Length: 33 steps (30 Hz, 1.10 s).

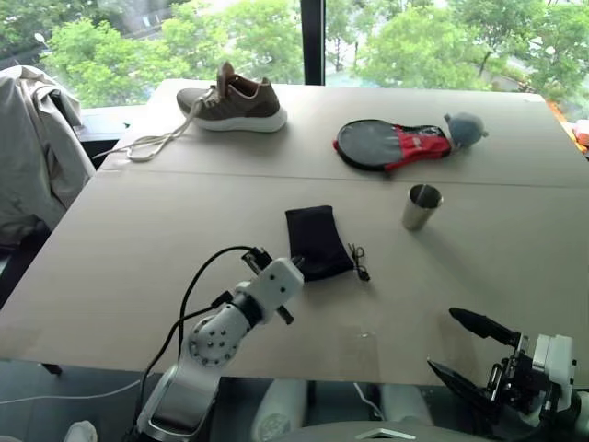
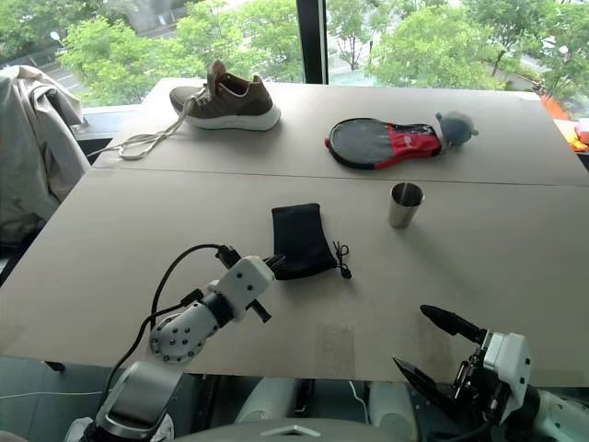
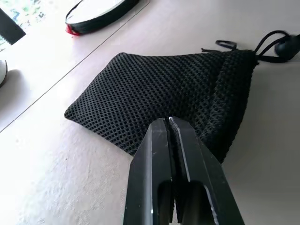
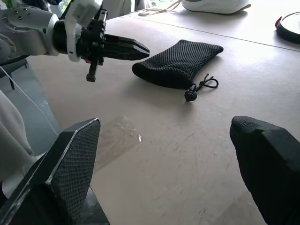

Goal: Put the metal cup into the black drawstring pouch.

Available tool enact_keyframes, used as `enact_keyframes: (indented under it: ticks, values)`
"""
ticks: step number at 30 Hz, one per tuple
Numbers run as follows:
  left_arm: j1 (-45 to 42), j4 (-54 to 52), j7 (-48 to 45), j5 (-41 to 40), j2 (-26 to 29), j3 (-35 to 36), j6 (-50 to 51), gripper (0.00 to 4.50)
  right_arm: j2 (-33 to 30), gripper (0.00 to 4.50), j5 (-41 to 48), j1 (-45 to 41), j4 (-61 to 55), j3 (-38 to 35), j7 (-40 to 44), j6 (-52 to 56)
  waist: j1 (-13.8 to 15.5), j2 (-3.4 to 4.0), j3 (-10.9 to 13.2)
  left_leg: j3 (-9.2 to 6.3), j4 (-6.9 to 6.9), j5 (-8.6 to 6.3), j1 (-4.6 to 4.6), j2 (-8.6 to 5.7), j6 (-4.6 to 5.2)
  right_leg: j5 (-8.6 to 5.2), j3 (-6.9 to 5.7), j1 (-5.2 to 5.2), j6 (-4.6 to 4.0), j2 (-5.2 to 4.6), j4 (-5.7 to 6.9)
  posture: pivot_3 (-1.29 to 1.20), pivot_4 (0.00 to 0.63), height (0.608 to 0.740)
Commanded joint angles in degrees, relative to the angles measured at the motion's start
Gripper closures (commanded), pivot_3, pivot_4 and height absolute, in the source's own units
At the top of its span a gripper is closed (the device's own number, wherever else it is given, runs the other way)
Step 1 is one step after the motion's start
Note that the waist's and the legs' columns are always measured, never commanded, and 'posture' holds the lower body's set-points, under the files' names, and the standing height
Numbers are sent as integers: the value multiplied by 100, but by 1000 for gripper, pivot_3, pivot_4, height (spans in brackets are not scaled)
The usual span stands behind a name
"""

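Observation:
The robot's left gripper is shut over the pouch's flat edge, so it should open and take the pouch's corner (image 3: 219, 152) beside the pouch's opening.
The metal cup (image 1: 421, 206) stands upright on the table, right of centre and apart from both grippers. The black drawstring pouch (image 1: 316, 241) lies flat at mid-table, its cord (image 1: 359, 256) trailing off the near right corner. My left gripper (image 3: 168, 119) is shut, its tips over the pouch's near left edge (image 4: 140, 68). The mesh there lies flat, and I cannot see any fabric caught between the fingers. Near the table's front right edge my right gripper (image 1: 442, 339) is open and holds nothing. It is well short of the cup and pouch.
A brown shoe (image 1: 235, 99) with loose laces sits at the far left of the table. A black-and-red paddle case (image 1: 391, 143) and a grey soft toy (image 1: 465, 129) lie at the back right. A jacket (image 1: 32, 147) hangs over a chair beyond the left edge.

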Motion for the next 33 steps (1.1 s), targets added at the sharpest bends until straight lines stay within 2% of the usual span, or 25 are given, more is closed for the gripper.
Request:
enact_keyframes:
  ticks: [1, 2, 13, 22, 33]
  values:
    - [25, -163, -163, 130, 254, 29, -415, 2843, 64, 0, 16, 113, -67, -72, -18, -186, 2, 0, 0, 0, 0, -2, 1, 0, -3, -2, 0, 0, 3, 0, 0, 0, 150, 740]
    - [24, -107, -190, 223, 328, -17, -467, 2256, 76, 0, 6, 138, -70, -67, -21, -203, 2, 0, 0, 0, 0, -13, 3, 1, -22, -2, 0, 1, 5, 1, 0, 0, 150, 740]
    - [-261, 559, 57, 1063, 298, -243, -462, 2256, 107, 0, -1, 274, -124, -122, -44, -288, 2, 0, 0, 8, -1, -14, 13, 1, -23, -3, 2, 3, 6, 22, 0, 0, 150, 740]
    - [-455, 626, 216, 991, -74, -128, -538, 2256, 89, 0, 65, 231, -180, -144, -89, -309, 0, 0, 0, 9, -1, -14, 15, 1, -23, -3, 2, 3, 6, 21, 1, 0, 150, 740]
    - [-738, 1125, 298, 1300, -48, -193, -480, 2256, 15, 0, 80, 22, -288, -84, -277, -162, 7, 0, 0, 8, -1, 0, 18, 1, 0, -3, 0, 9, 6, 25, 1, 0, 150, 740]
